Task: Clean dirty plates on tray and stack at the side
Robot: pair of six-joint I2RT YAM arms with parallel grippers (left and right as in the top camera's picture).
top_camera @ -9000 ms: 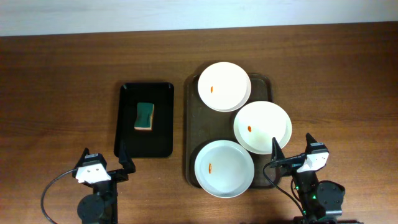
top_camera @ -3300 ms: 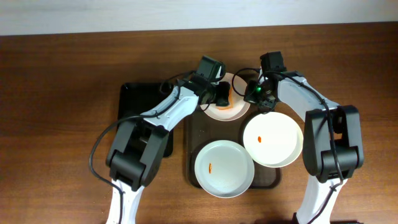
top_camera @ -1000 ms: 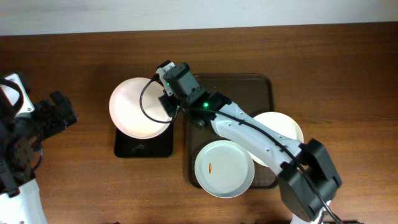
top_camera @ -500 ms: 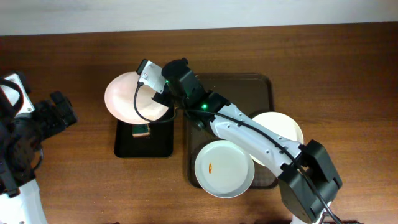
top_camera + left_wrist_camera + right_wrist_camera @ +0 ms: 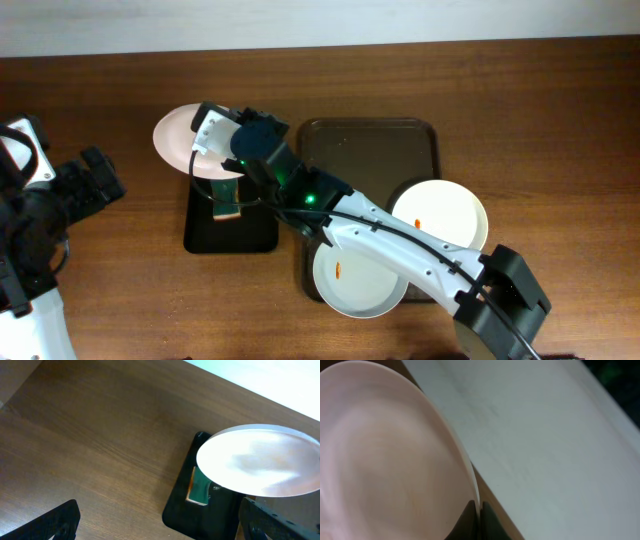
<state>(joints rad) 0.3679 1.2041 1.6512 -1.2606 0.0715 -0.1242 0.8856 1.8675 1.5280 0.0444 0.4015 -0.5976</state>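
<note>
The robot's right gripper will let go of the white plate, now tilted above the table, on the dark brown tray's back corner (image 5: 329, 158), near the black sponge tray.
My right gripper (image 5: 205, 142) is shut on the rim of one white plate (image 5: 178, 140), holding it tilted above the table just behind the black sponge tray. In the right wrist view the two fingertips (image 5: 476, 519) pinch the plate's (image 5: 385, 460) edge. The dark brown tray (image 5: 365, 150) holds two more plates, one at the right (image 5: 440, 215) and one at the front (image 5: 360, 272), each with a small orange smear. My left gripper (image 5: 100, 182) stands open at the far left with nothing in it. Its own view shows the lifted plate (image 5: 260, 467) ahead.
A black sponge tray (image 5: 250, 232) lies left of the brown tray, with a green and tan sponge (image 5: 228, 195) on it, seen also as the sponge (image 5: 200, 487) in the left wrist view. The right arm stretches diagonally over the brown tray's front left.
The right arm has carried the plate left and toward the table's back, off the brown tray. The left arm has moved up.
</note>
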